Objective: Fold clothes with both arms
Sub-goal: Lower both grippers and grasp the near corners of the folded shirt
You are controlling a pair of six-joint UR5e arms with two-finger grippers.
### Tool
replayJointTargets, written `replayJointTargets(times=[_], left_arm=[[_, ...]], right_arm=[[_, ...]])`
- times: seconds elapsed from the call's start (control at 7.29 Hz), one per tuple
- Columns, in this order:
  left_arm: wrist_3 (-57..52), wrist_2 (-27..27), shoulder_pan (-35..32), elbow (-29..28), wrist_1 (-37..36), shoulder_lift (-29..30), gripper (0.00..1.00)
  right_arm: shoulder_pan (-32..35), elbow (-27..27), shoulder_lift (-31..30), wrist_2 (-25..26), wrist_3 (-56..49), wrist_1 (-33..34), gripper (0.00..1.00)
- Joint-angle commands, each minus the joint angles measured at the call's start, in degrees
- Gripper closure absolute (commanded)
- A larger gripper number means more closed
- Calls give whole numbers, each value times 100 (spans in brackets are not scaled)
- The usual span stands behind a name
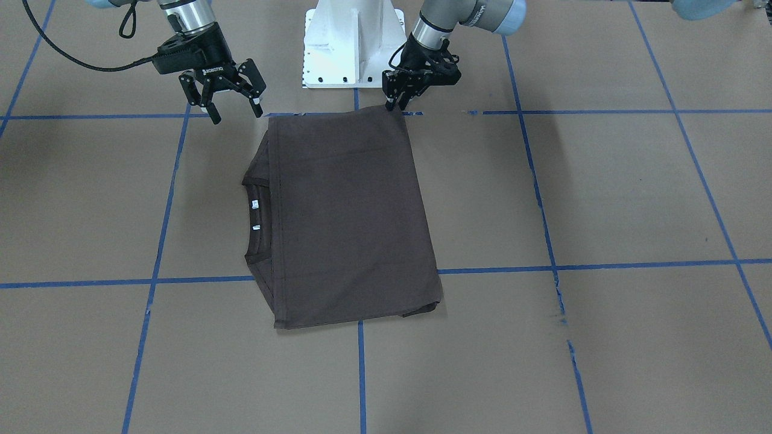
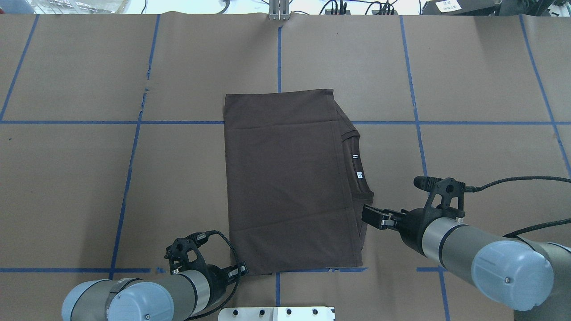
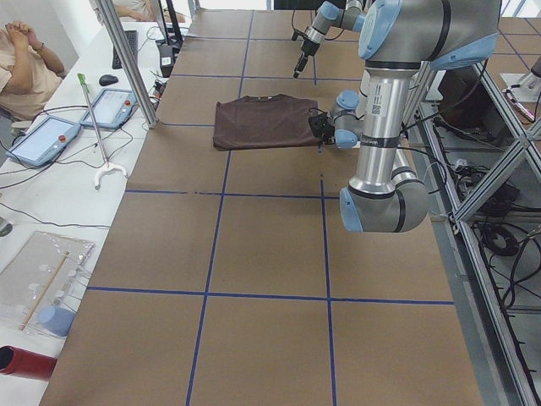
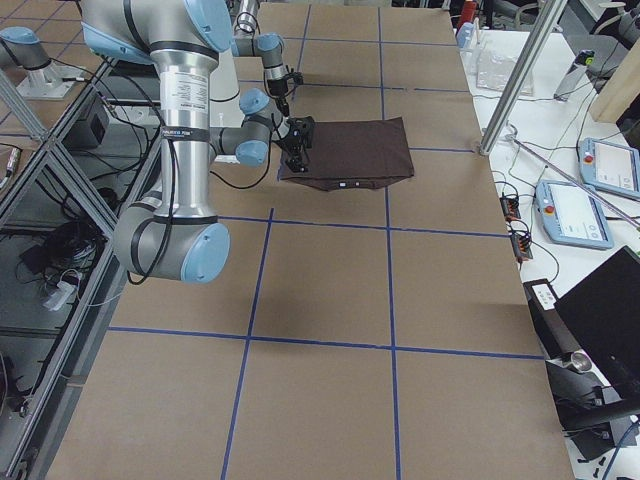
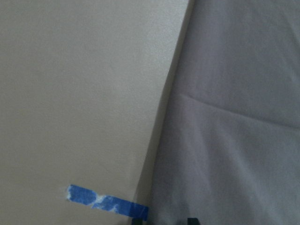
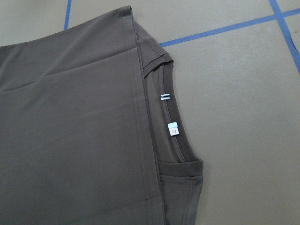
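Note:
The robot's right gripper will next grab the near corner [image 1: 269, 131] beside the collar of the dark brown T-shirt, across from the left gripper's corner.
The dark brown T-shirt [image 1: 350, 217] [image 2: 290, 178] lies folded flat in a rectangle, its collar with white labels [image 6: 172, 129] showing on my right side. My left gripper [image 1: 395, 108] [image 2: 237, 269] is low at the shirt's near corner. In the left wrist view its fingertips [image 5: 190, 221] show a narrow gap over the cloth edge [image 5: 154, 154], with nothing pinched. Open wide, my right gripper [image 1: 236, 114] [image 2: 372, 216] hovers above the table beside the other near corner, close to the collar, and touches nothing.
The white pedestal [image 1: 353, 42] stands just behind the shirt. Blue tape lines [image 1: 362, 374] grid the brown table. At the far side table are a person [image 3: 25, 59], tablets [image 3: 51, 139] and a metal pole [image 3: 127, 59].

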State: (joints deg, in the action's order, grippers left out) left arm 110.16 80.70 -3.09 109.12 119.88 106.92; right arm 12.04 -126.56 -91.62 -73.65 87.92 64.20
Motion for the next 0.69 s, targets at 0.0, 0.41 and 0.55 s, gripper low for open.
replayJointTargets(times=[0.0,0.41,0.55], left_arm=[[14,-10,-8,4,0,5,73],[49,-72,-25,65,0,66,100],[66,-63,-25,109,0,110,100]], right_arm=[[0,0,4,0,-2,5,0],[-44,218,82,44,59,-4,0],[-35,411,475,96,398,214,0]])
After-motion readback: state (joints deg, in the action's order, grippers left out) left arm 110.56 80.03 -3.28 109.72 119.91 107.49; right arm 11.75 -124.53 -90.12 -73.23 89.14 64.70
